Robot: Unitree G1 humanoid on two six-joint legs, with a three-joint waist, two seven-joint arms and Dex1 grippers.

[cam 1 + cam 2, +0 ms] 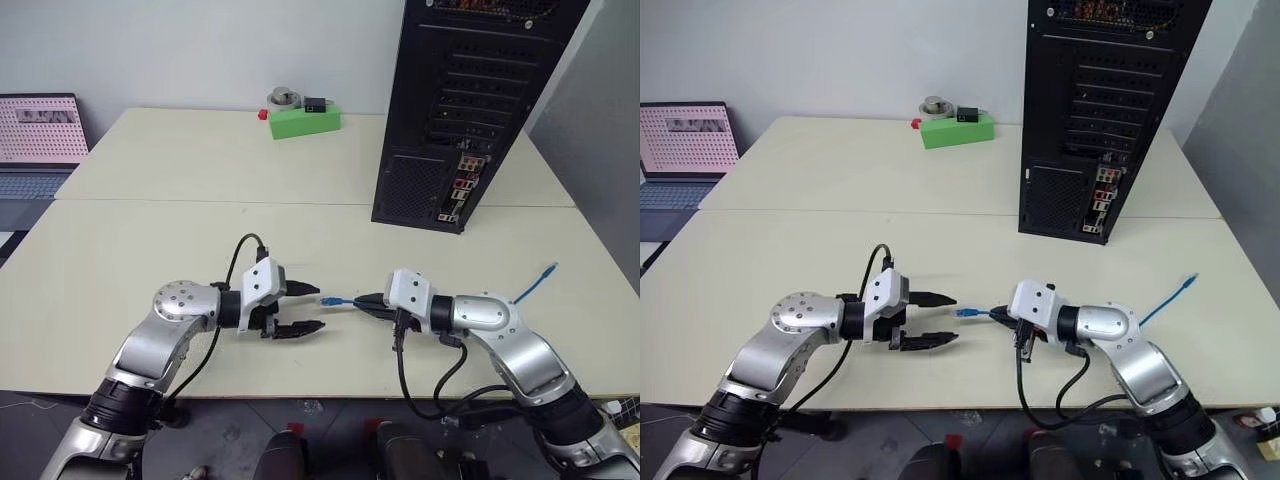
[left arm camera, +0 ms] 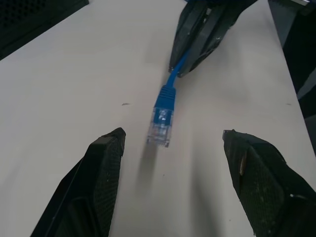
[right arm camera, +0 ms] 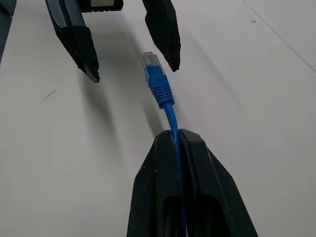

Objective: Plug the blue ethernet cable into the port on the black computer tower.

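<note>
The robot's right gripper pinches the cable behind the plug, so the left gripper will hold the clear tip while the right gripper takes hold again of the plug's blue body [image 3: 161, 88].
The blue ethernet cable [image 1: 340, 300] is pinched in my right gripper [image 1: 366, 302], which is shut on it a little behind the clear plug [image 3: 150, 63]. The plug sticks out well above the table toward my left gripper [image 1: 320, 308]. That gripper is open, and the plug [image 2: 161, 123] sits just short of the gap between its fingers [image 2: 106, 168], touching neither. The cable's other end [image 1: 547, 270] lies on the table at the right. The black computer tower [image 1: 470, 90] stands at the far right, its connector panel with the port [image 1: 463, 182] facing me.
A green box [image 1: 303, 122] with small parts on it sits at the table's far edge. A laptop [image 1: 38, 130] stands at the far left. A seam [image 1: 200, 201] crosses the table at the tower's base. The front edge runs under both arms.
</note>
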